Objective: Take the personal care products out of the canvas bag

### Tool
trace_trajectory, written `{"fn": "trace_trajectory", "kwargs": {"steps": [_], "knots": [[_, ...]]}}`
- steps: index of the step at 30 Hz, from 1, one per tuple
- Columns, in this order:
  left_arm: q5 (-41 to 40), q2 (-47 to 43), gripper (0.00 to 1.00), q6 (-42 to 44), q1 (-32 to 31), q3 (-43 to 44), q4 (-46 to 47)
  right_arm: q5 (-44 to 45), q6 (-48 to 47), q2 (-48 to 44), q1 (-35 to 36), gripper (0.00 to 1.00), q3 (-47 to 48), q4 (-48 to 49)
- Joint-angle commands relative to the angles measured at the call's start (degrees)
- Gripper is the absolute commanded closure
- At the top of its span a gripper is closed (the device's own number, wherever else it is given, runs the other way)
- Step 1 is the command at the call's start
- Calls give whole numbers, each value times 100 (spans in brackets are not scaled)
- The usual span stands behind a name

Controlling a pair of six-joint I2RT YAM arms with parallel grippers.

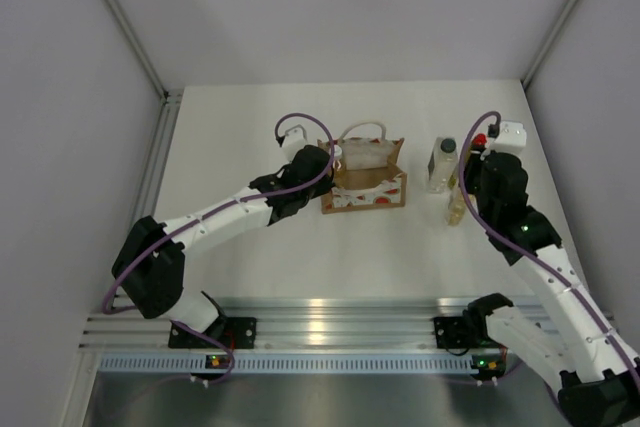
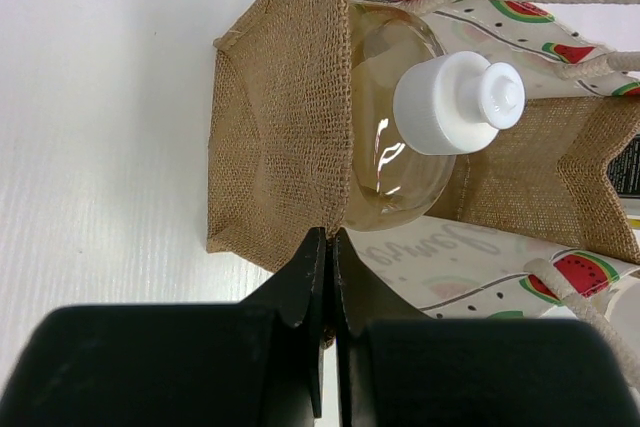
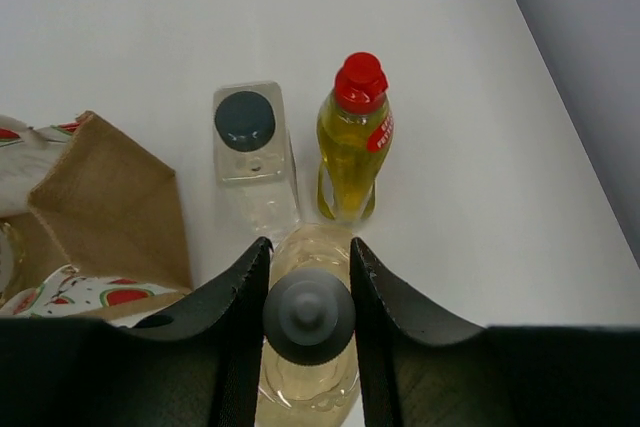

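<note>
Next, I let go of the amber bottle with my right gripper on the table [image 1: 474, 213] just in front of the yellow bottle.
The canvas bag [image 1: 368, 190] stands open at mid-table, tan burlap with a watermelon-print front. My left gripper [image 1: 330, 159] is shut on the burlap rim [image 2: 270, 147] at the bag's left side [image 2: 329, 235]. An amber bottle with a white cap [image 2: 455, 102] stands inside the bag. My right gripper [image 1: 460, 192] is to the right of the bag, closed round the cap of another amber bottle [image 3: 305, 312], one finger on each side [image 3: 308, 244]. Just beyond it stand the clear bottle with the dark grey cap [image 3: 247, 122] and the yellow bottle with the red cap [image 3: 352, 142].
The bag's right corner [image 3: 110, 197] is close to the left of the right gripper. The table's right edge and side wall [image 3: 590, 117] run just past the yellow bottle. An aluminium rail [image 1: 320, 332] crosses the near edge by the arm bases.
</note>
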Motion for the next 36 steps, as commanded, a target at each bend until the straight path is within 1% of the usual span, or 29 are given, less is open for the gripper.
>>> {"fn": "trace_trajectory", "kwargs": {"steps": [1,5,7,8,14,16,19,21,22,24,30,31,33,34,35,36], "knots": [[303,-111,100,-65,-62,97,-142,550,208,-394,-245,100,-170,1642],[285,-129,100,-65,-62,106,-142,1261,393,-394,-439,100,-679,2082],[277,-129,100,-65,-62,97,-142,1438,394,-254,-561,100,-751,2188],[285,-120,100,-47,-62,97,-133,1613,367,-192,-606,100,-794,2485],[250,-155,100,-30,-62,45,-133,1869,262,413,-1098,100,-1022,3373],[241,-182,100,-21,-62,27,-142,1948,279,563,-1221,100,-1076,3463],[233,-208,100,-3,-62,36,-133,1755,411,810,-1292,100,-1129,3481],[206,-234,100,23,-62,27,-133,1694,455,941,-1292,98,-1172,3481],[206,-252,100,32,-62,18,-133,1676,472,959,-1292,91,-1190,3481],[189,-296,100,32,-62,-8,-133,1641,525,977,-1301,89,-1260,3481],[206,-270,100,32,-62,-17,-142,1615,683,995,-1309,70,-1269,3367],[224,-252,100,32,-62,-8,-133,1615,692,995,-1301,59,-1243,3314],[224,-217,100,32,-71,-8,-133,1501,692,960,-1309,50,-1138,3112],[215,-217,100,32,-62,-8,-133,1431,631,934,-1309,40,-1059,3042],[206,-191,100,32,-71,-17,-133,1343,631,872,-1309,33,-1015,2893],[206,-190,100,32,-62,-17,-133,1272,613,837,-1309,21,-971,2831]]}}
